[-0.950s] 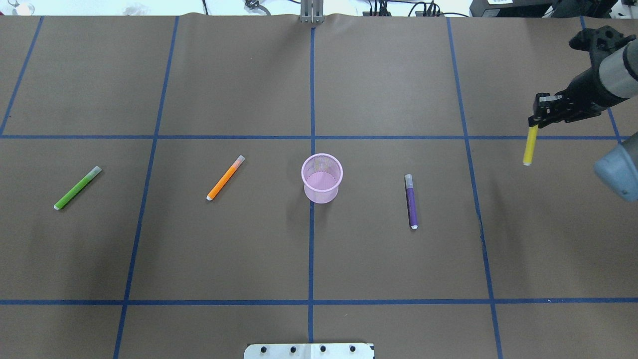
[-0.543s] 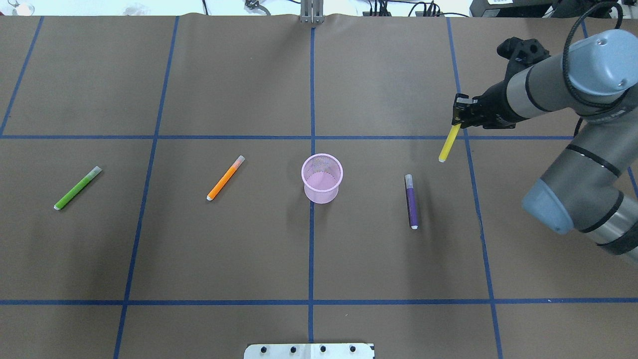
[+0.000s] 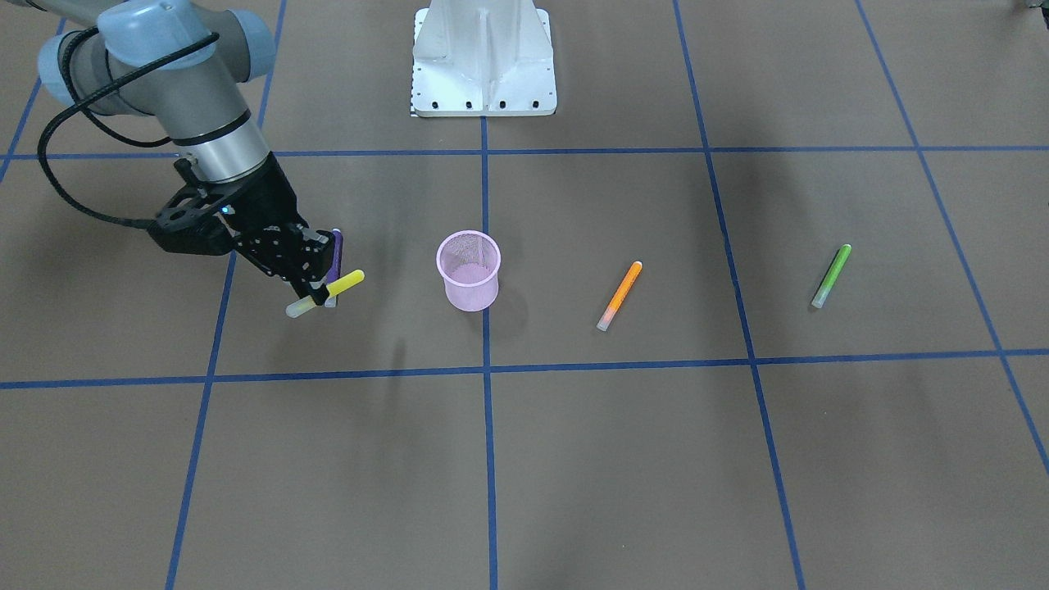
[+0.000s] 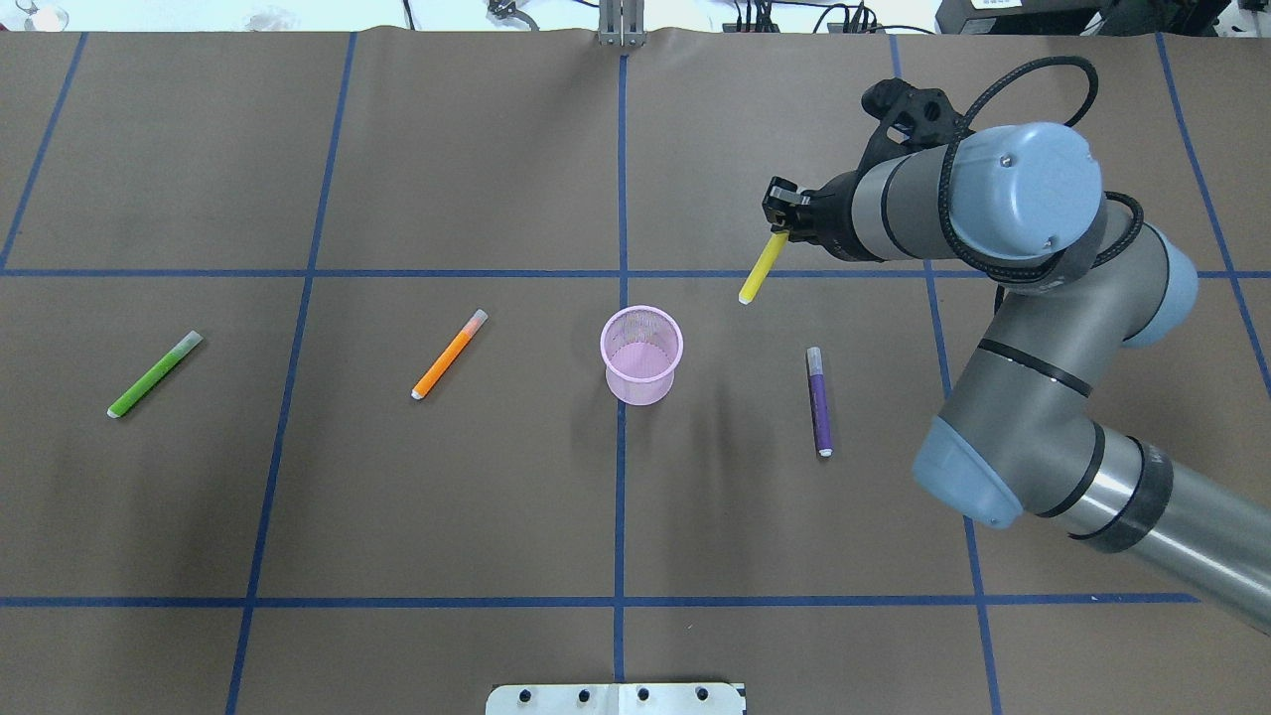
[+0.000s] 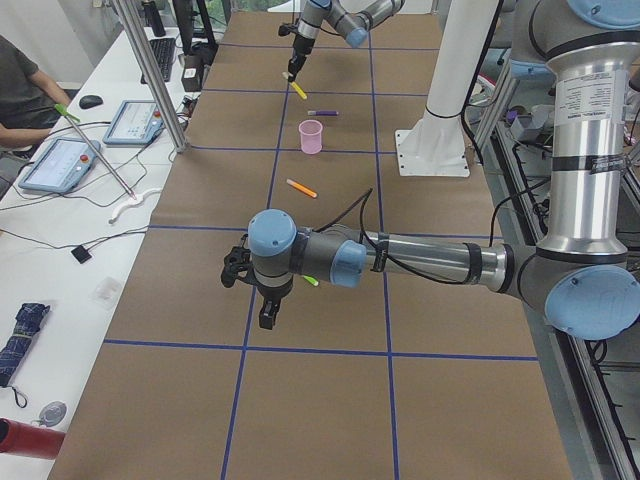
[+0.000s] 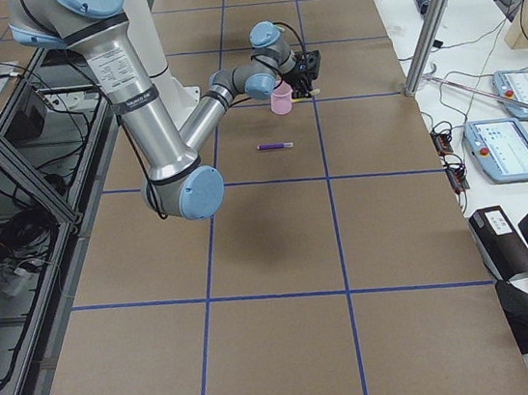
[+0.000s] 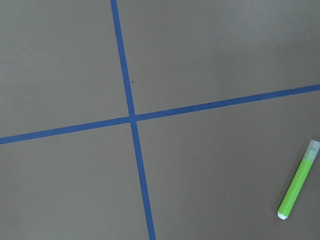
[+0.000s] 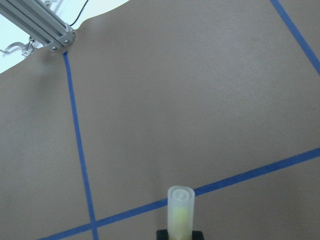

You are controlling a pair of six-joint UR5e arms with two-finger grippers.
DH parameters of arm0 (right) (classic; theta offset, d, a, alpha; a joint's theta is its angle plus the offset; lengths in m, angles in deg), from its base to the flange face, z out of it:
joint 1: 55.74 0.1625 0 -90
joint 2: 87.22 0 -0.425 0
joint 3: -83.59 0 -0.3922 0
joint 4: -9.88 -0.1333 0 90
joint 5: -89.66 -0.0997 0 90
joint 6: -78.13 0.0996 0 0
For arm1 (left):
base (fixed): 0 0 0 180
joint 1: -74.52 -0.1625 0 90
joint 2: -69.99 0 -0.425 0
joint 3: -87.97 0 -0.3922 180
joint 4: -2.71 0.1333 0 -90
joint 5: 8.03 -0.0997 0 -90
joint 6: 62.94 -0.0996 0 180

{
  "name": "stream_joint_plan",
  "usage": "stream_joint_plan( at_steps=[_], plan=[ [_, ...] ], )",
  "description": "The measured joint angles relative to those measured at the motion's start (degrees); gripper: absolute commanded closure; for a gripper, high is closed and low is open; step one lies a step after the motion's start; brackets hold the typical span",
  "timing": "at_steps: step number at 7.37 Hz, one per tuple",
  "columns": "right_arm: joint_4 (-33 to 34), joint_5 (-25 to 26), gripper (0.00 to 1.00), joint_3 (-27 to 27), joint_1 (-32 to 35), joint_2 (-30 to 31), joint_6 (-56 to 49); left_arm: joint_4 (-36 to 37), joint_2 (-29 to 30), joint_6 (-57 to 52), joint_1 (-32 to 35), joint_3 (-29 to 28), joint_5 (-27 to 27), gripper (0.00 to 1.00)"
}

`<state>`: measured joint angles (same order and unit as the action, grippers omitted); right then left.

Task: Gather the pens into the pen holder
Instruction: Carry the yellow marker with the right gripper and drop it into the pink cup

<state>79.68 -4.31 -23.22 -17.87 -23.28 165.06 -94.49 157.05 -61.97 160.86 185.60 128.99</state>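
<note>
The pink mesh pen holder (image 3: 472,271) stands at the blue tape line. Next, my right gripper lets go of the yellow pen inside it. The yellow pen is tilted in the air beyond the holder.
The pink mesh pen holder (image 4: 641,354) stands upright at the table's middle, also in the front view (image 3: 468,269). My right gripper (image 4: 777,228) is shut on the yellow pen (image 4: 759,273) and holds it tilted in the air, to the right of and beyond the holder. The yellow pen's pale cap faces the right wrist camera (image 8: 180,209). The purple pen (image 4: 819,400) lies right of the holder. The orange pen (image 4: 450,354) and the green pen (image 4: 155,373) lie to its left. My left gripper (image 5: 266,316) hovers near the green pen (image 7: 299,180); I cannot tell whether it is open or shut.
The white metal base (image 3: 482,57) stands at the robot's side of the table. Blue tape lines (image 4: 621,199) cross the brown surface. A person and tablets (image 5: 60,160) are at a side table beyond the far edge.
My right arm has swung left from the table's right edge with the yellow pen, ending nearer the pen holder. The pens on the table and the holder have not moved.
</note>
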Motion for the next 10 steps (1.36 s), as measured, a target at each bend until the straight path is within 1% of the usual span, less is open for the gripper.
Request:
stream_joint_plan(
  at_steps=[1,4,5,7,8,9,10],
  plan=[
    [0.0,5.1,1.0,-0.4,-2.8,-0.8,0.1,0.0,0.0,0.0,-0.1,-0.1,0.0,0.0],
    [0.0,16.6,1.0,-0.4,-9.2,-2.9,-0.1,-0.1,0.0,0.0,-0.1,-0.2,0.0,0.0],
    [0.0,19.2,1.0,-0.2,-10.9,-3.3,-0.4,-0.1,0.0,0.0,-0.1,-0.2,0.0,0.0],
    [-0.1,22.2,1.0,0.4,-13.5,-4.5,-0.7,-0.3,0.0,0.0,-0.1,-0.2,0.0,0.0],
    [-0.2,23.0,0.06,0.6,-14.3,-4.7,-0.7,-0.4,0.0,0.0,-0.1,-0.2,0.0,0.0],
    [-0.1,23.4,0.0,0.7,-14.8,-4.9,-0.5,-0.4,0.0,0.1,-0.3,-0.2,0.0,0.0],
    [-0.1,23.9,0.0,0.7,-15.0,-4.9,-0.2,-1.0,0.1,0.1,-1.2,-0.4,0.0,0.0]
  ],
)
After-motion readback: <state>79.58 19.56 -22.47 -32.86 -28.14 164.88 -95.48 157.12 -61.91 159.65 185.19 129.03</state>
